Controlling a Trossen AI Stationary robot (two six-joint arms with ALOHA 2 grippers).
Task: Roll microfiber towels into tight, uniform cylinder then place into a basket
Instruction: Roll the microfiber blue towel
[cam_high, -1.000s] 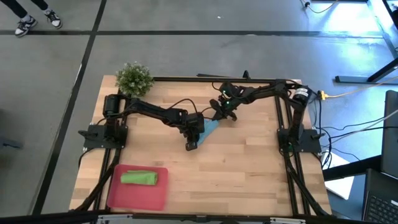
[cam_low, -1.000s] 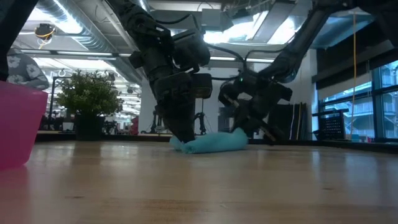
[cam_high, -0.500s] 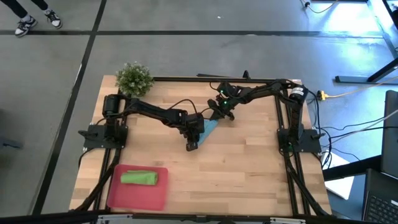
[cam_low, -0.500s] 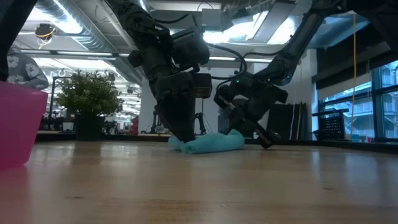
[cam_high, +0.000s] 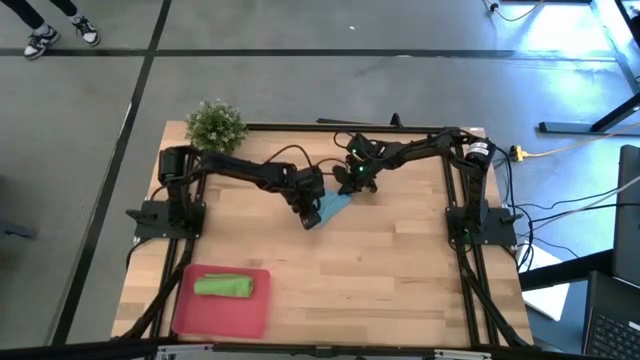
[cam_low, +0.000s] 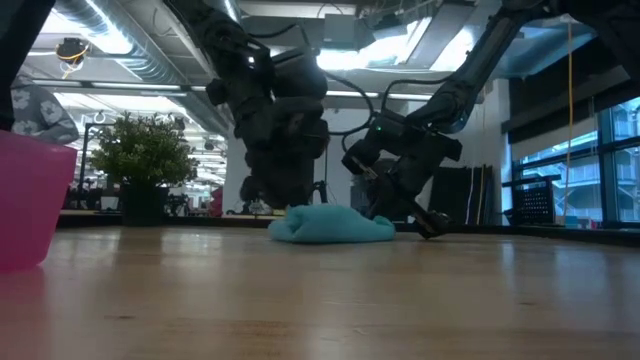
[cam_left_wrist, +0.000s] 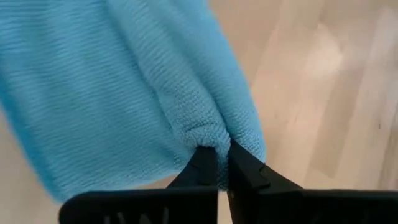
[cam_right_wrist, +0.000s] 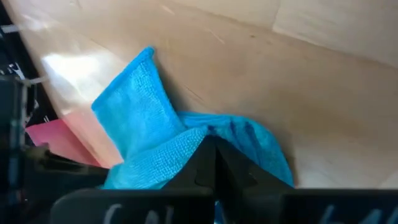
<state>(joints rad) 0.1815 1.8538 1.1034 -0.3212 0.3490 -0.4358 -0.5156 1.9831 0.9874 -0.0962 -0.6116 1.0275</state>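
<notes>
Next, I open my left gripper, as the towel's flat part spreads wide beside the narrow fold it holds, then lift clear and take more of the towel's near end (cam_left_wrist: 134, 174).
The light blue microfiber towel (cam_high: 333, 206) lies bunched in a loose lump (cam_low: 331, 225) on the wooden table, a little beyond its middle. My left gripper (cam_high: 311, 220) is shut on the towel's near end. My right gripper (cam_high: 346, 190) is shut on its far end. The lime green towel (cam_high: 222, 287) lies rolled up inside the pinkish-red basket (cam_high: 190, 318) at the near left corner. My left gripper pinches a rounded fold (cam_left_wrist: 207, 134) at the towel's near end between its two fingertips (cam_left_wrist: 244, 163). It comes slanting down from the table's left. Beyond the fingers the cloth spreads slack, its underside on the table. My right gripper pinches the bunched far end (cam_right_wrist: 181, 147) of the towel between its two fingers (cam_right_wrist: 231, 167), slanting down from the far right. How many layers cannot be told. One flap (cam_right_wrist: 134, 102) stands up past the fingers, and the rest lies slack on the table.
A small bushy green plant (cam_high: 215, 125) stands at the far left corner. Bare wood (cam_high: 400, 270) stretches from the towel to the near edge and the right side. The basket's wall (cam_low: 25, 205) shows at the low view's left edge.
My left gripper has risen and gone toward the table's far edge, rolling at the wrist, still shut on the towel. The towel's near end has come along with it, and the cloth has bunched from a low roll into a wider, taller lump. My right gripper has sunk slightly.
</notes>
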